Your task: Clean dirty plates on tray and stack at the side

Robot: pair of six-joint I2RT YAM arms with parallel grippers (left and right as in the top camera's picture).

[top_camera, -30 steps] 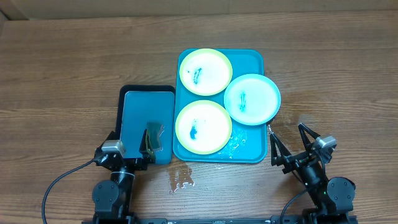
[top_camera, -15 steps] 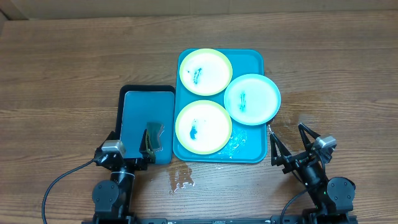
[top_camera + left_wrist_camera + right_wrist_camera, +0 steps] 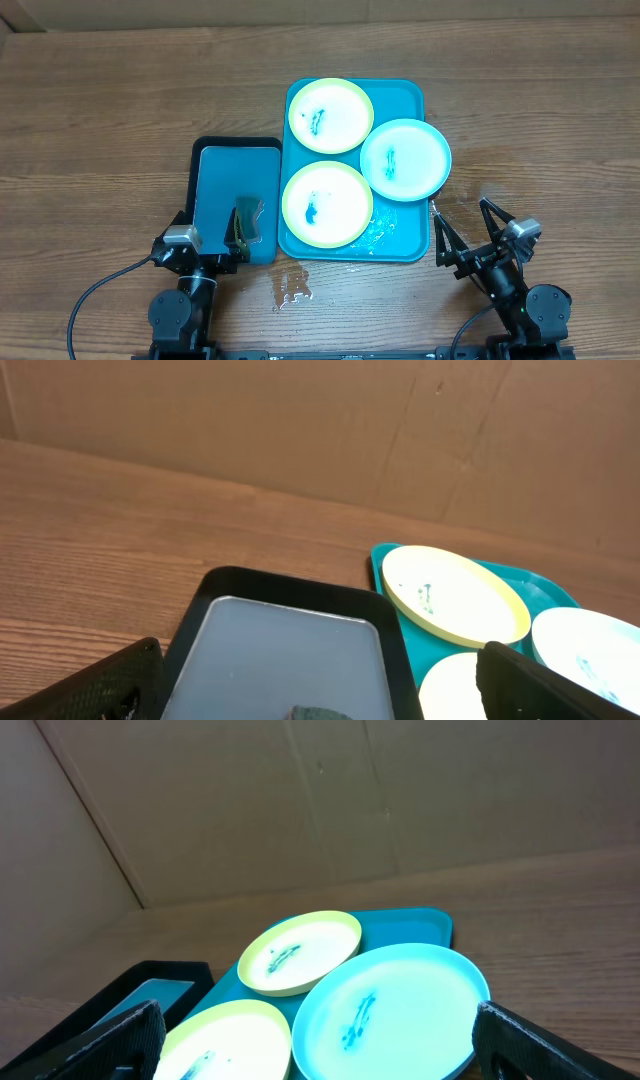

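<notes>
The middle of the dark green sponge (image 3: 249, 217) lying in the black-rimmed tray should be grabbed next by my left gripper.
The turquoise tray (image 3: 401, 95) holds three smudged plates: a yellow-green plate (image 3: 331, 115) at the back, another yellow-green plate (image 3: 327, 203) at the front, and a light blue plate (image 3: 405, 159) overhanging the right rim. They also show in the right wrist view: back plate (image 3: 300, 952), front plate (image 3: 225, 1038), blue plate (image 3: 395, 1010). My left gripper (image 3: 215, 255) is open, raised at the front of the black-rimmed tray. My right gripper (image 3: 468, 235) is open, just in front and right of the blue plate, touching nothing.
A smaller black-rimmed teal tray (image 3: 235, 145) lies left of the turquoise tray, with a dark green sponge (image 3: 245, 222) at its front right. A water puddle (image 3: 290, 288) wets the wood in front. A cardboard wall (image 3: 300, 420) stands behind the table.
</notes>
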